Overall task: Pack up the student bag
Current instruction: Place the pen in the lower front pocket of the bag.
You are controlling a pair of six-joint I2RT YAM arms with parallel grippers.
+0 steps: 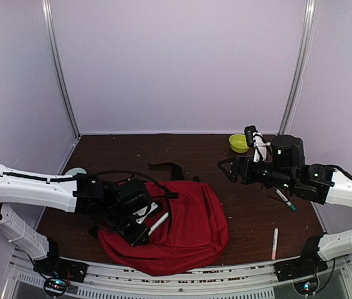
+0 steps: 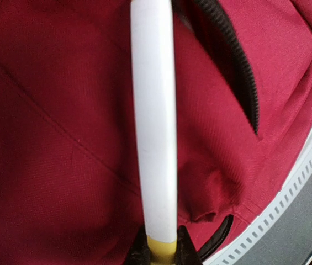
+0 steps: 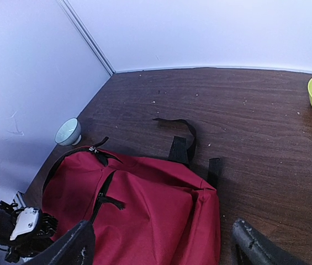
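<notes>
My left gripper is going to release the white marker inside the open black zipper of the red student bag [image 1: 172, 222] [image 2: 228, 72].
The student bag [image 1: 188, 227] is a large red backpack lying flat near the table's front edge, its black straps [image 1: 171, 168] trailing toward the back. My left gripper [image 1: 143, 229] hovers over the bag's left part, shut on a white marker [image 1: 159, 223]. Up close, the white marker [image 2: 154, 121] has a yellow end pinched between the black jaws of the left gripper [image 2: 162, 253], above red fabric [image 2: 51, 143] and next to a black zipper [image 2: 238, 72]. My right gripper [image 1: 228, 168] hangs open above the table to the bag's right. Its fingers [image 3: 75, 249] frame the student bag [image 3: 150, 210] from above, holding nothing.
Two pens lie on the brown table at the right: one teal-tipped [image 1: 286, 200], one pink-tipped [image 1: 275, 243]. A yellow-green bowl [image 1: 238, 142] sits at the back right. A pale blue bowl [image 3: 68, 131] stands by the left wall. The slotted front rail [image 2: 288, 221] runs just below the bag.
</notes>
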